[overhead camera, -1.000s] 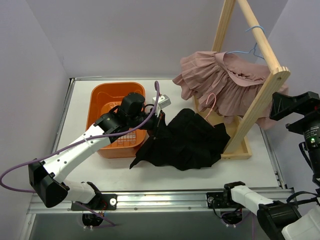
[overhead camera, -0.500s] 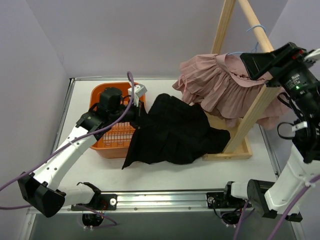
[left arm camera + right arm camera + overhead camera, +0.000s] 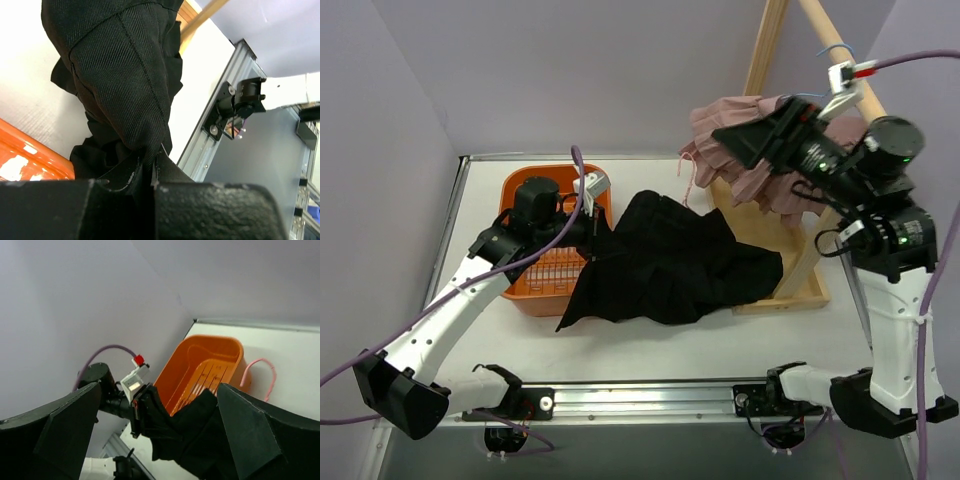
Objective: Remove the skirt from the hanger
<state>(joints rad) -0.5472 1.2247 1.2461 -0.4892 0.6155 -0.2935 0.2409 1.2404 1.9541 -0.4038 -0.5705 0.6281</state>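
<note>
My right gripper should close on the pink hanger at the base of its hook point(image 3: 686, 203) point(image 3: 266, 400), where that hook sticks out of the black skirt.
The black skirt point(image 3: 670, 265) lies spread on the white table, one corner lifted beside the orange basket. My left gripper point(image 3: 592, 228) is shut on that corner; in the left wrist view the black twill point(image 3: 120, 75) runs down into the closed jaws of the left gripper point(image 3: 152, 172). A thin pink hanger point(image 3: 260, 371) is in the skirt point(image 3: 200, 435), its hook sticking out at the skirt's top edge. My right gripper point(image 3: 725, 135) hangs high by the rack, open and holding nothing; in the right wrist view the gripper point(image 3: 159, 386) has wide-apart fingers.
An orange basket point(image 3: 525, 195) stands at the back left. A wooden rack point(image 3: 825, 225) rises at the right, with a pink ruffled garment point(image 3: 720, 112) on a blue hanger point(image 3: 835, 50) just behind my right gripper. The metal rail runs along the near edge.
My left gripper has dragged the black skirt leftward toward the basket. The right arm has swung up from the right edge and now points left, toward the basket side.
</note>
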